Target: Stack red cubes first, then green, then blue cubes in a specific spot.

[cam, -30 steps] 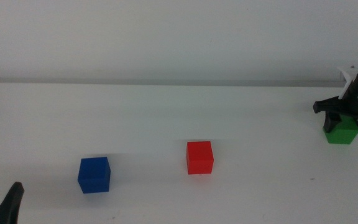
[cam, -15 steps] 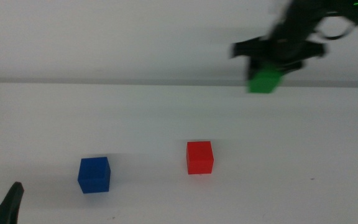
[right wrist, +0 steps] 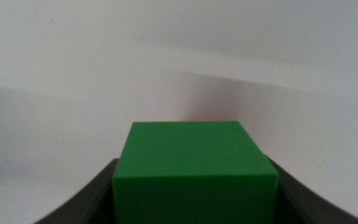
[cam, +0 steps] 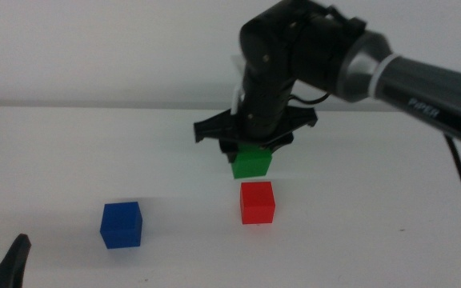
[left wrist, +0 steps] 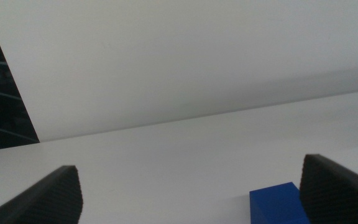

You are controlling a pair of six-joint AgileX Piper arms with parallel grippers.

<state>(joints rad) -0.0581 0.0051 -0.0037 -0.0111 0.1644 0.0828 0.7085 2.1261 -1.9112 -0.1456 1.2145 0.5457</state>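
Observation:
Next, I release the green cube from my right gripper on top of the red cube [cam: 258, 193], so that the two are stacked.
The red cube [cam: 257, 202] rests on the white table near the middle. Just above and slightly behind it hangs the green cube [cam: 251, 162], with my right gripper [cam: 252, 154] shut on it; a small gap separates the two cubes. In the right wrist view the green cube [right wrist: 194, 171] fills the space between the jaws and hides the red cube. The blue cube [cam: 121, 225] sits on the table to the left, also seen as the blue cube [left wrist: 279, 203] in the left wrist view. My left gripper [cam: 6, 268] waits at the bottom left corner, open, jaws wide apart.
The right arm [cam: 390, 72] stretches in from the right above the table. The table's far edge [cam: 94, 106] meets a pale wall behind.
My right gripper lifted the green cube from the table's far right, carried it left through the air, and now holds it low over the red cube. The left arm has not moved.

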